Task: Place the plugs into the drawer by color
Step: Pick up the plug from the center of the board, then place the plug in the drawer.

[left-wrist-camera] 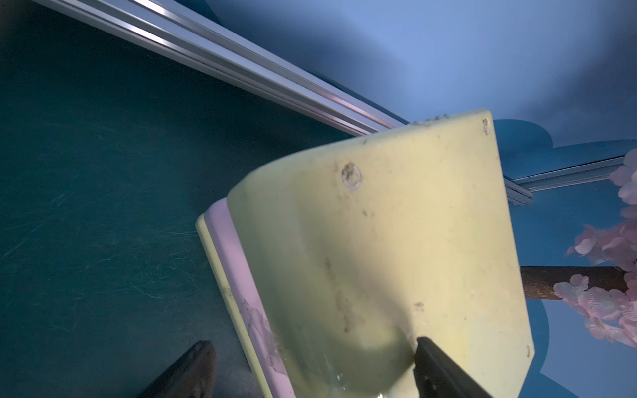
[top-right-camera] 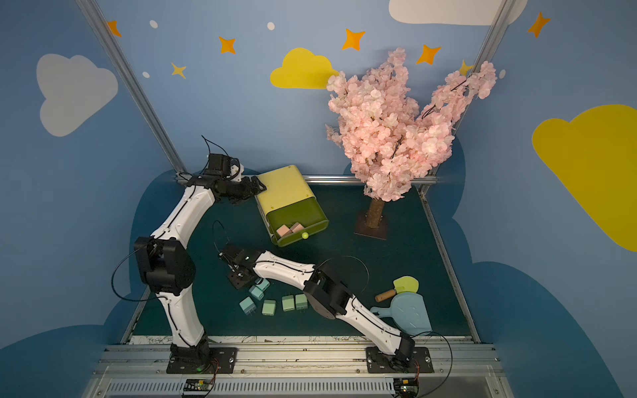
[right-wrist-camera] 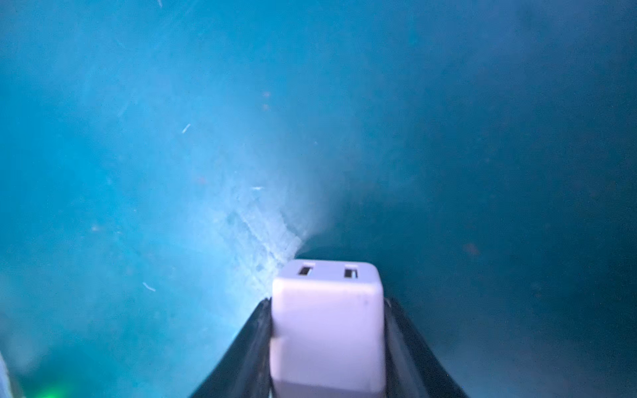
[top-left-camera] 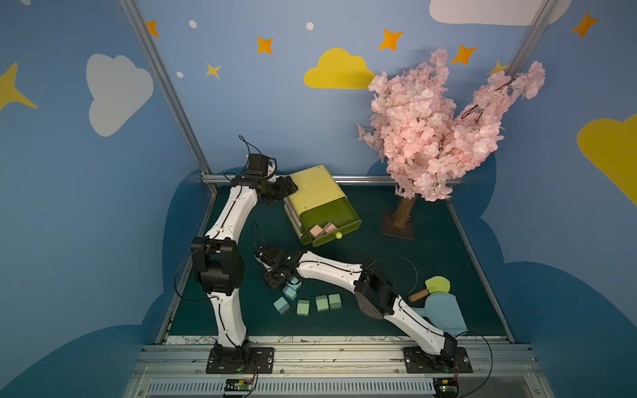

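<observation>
Next, I release the pale pink plug from my right gripper in the open top drawer [top-left-camera: 343, 223], next to the pink plugs, toward the tree.
The yellow-green drawer [top-left-camera: 312, 187] [top-right-camera: 286, 187] chest stands at the back, its top drawer [top-left-camera: 331, 220] pulled out with two pink plugs [top-left-camera: 317, 230] [top-right-camera: 283, 230] inside. My left gripper [top-left-camera: 287, 187] [left-wrist-camera: 312, 344] is open and straddles the chest's rear corner [left-wrist-camera: 379, 241]; one finger rests on its top. My right gripper [top-left-camera: 274, 281] [right-wrist-camera: 327, 303] is shut on a pale pink plug [right-wrist-camera: 327, 330], low over the mat. Beside it lie three light blue plugs [top-left-camera: 289, 292] [top-right-camera: 256, 292] and three mint green plugs [top-left-camera: 322, 303] [top-right-camera: 288, 303].
A pink blossom tree [top-left-camera: 431, 131] on a flat base [top-left-camera: 398, 224] stands at the back right. A light blue dustpan [top-left-camera: 444, 313] and a small brush [top-left-camera: 436, 286] with a wooden handle lie at the front right. A metal rail [top-left-camera: 362, 179] borders the mat's far edge.
</observation>
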`<state>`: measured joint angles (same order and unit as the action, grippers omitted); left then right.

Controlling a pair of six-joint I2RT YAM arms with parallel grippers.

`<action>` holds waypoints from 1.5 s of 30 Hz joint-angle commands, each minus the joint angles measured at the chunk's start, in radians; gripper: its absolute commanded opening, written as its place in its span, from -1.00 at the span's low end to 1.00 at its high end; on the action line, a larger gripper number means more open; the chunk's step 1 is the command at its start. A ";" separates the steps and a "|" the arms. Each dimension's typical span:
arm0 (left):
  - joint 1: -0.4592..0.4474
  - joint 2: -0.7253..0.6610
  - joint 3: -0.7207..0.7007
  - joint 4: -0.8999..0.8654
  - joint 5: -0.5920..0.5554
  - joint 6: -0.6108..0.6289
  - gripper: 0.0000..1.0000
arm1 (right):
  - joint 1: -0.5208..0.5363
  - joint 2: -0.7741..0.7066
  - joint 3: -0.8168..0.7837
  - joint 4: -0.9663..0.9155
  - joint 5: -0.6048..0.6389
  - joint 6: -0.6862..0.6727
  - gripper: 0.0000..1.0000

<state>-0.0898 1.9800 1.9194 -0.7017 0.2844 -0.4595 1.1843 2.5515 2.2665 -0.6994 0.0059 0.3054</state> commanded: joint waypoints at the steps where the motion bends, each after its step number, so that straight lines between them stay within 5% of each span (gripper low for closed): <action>1: 0.008 -0.012 -0.030 -0.061 -0.034 0.019 0.81 | -0.003 -0.079 -0.008 -0.062 0.019 -0.020 -0.29; 10: 0.010 -0.019 -0.031 -0.058 -0.036 0.020 0.81 | -0.044 -0.502 -0.225 -0.104 0.231 -0.125 -0.46; 17: 0.005 -0.017 -0.022 -0.059 -0.034 0.015 0.81 | -0.235 -0.698 -0.372 -0.081 0.288 -0.294 -0.52; 26: 0.005 -0.001 -0.016 -0.062 -0.045 0.018 0.81 | -0.426 -0.633 -0.335 -0.113 0.355 -0.394 -0.53; 37: 0.004 0.007 -0.019 -0.065 -0.045 0.022 0.81 | -0.466 -0.547 -0.296 -0.125 0.365 -0.379 -0.54; 45: 0.004 0.015 -0.019 -0.067 -0.044 0.024 0.81 | -0.479 -0.547 -0.285 -0.125 0.353 -0.379 0.01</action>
<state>-0.0879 1.9728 1.9125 -0.7040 0.2764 -0.4564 0.7158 2.0041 1.9488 -0.8127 0.3511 -0.0685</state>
